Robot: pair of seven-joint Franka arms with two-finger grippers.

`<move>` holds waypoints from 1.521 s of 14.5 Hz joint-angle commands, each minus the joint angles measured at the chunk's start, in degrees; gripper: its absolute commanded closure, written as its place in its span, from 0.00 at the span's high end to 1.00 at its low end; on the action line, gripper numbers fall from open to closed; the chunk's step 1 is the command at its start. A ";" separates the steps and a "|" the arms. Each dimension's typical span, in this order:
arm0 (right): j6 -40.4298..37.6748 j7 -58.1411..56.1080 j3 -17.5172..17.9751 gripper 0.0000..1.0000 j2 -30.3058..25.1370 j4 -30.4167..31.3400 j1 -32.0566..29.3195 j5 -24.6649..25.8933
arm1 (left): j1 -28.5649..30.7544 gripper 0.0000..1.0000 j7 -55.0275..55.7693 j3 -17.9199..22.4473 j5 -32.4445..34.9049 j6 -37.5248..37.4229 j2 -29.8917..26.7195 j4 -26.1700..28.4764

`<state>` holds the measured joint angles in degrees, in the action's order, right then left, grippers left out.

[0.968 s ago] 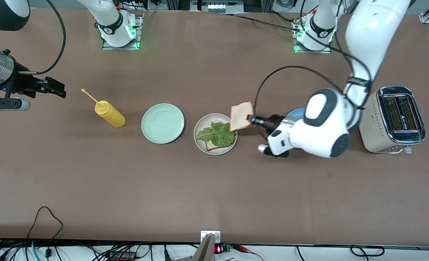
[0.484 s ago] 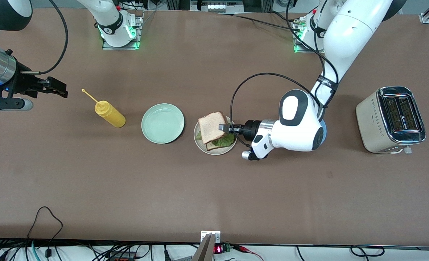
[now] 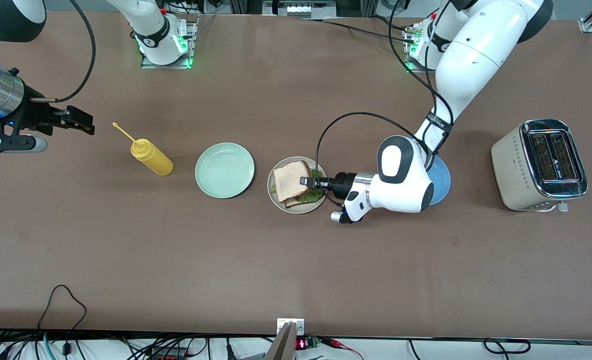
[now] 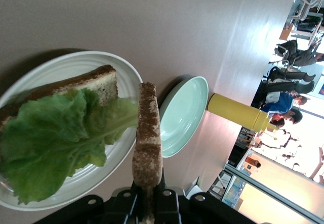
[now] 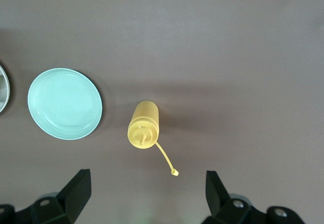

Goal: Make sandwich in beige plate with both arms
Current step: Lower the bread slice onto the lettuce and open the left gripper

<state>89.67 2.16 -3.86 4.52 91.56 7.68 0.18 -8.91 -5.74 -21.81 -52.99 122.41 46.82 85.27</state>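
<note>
Next, my left gripper releases the second bread slice on top of the green lettuce leaf (image 3: 301, 177) (image 4: 71, 133) in the beige plate.
The beige plate (image 3: 296, 210) holds a bottom bread slice (image 3: 291, 202) with a green lettuce leaf (image 3: 312, 196) on it. My left gripper (image 3: 308, 182) is shut on the edge of a second bread slice (image 3: 288, 180) and holds it flat, low over the lettuce and plate. In the left wrist view the held slice (image 4: 148, 138) is edge-on between the jaws of the left gripper (image 4: 148, 198), beside the lettuce (image 4: 55, 138) and the bottom slice (image 4: 81, 85). My right gripper (image 3: 78, 121) waits open and empty over the table at the right arm's end.
A mint-green plate (image 3: 224, 170) lies beside the beige plate, toward the right arm's end. A yellow mustard bottle (image 3: 151, 157) stands past it. A blue plate (image 3: 440, 180) lies partly under the left arm. A toaster (image 3: 541, 165) stands at the left arm's end.
My left gripper has carried the bread slice from beside the beige plate to over it and lowered it toward the lettuce. The right arm has barely moved.
</note>
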 commanded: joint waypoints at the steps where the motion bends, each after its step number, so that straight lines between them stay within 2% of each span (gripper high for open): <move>1: -0.46 0.48 -0.45 1.00 0.14 -0.86 0.49 -0.79 | 0.29 0.00 -3.93 0.02 -2.38 -0.07 -0.42 1.39; 6: -0.46 0.48 -0.45 1.00 0.14 -0.86 0.40 -0.79 | 0.64 0.00 -6.29 0.11 -2.38 -3.14 -0.42 1.39; 13: -0.20 0.48 -0.54 1.00 0.23 -0.94 0.23 -0.79 | 2.75 0.00 -12.98 0.11 -3.25 -6.31 3.36 0.51; 22: -0.20 0.48 -0.54 1.00 0.23 -0.94 0.14 -0.79 | 2.58 0.11 -16.67 0.37 -3.79 -5.69 6.17 -0.81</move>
<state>89.73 2.17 -4.04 4.54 91.56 7.67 0.18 -6.41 -19.71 -21.60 -55.10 116.95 51.47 85.92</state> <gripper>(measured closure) 0.000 0.899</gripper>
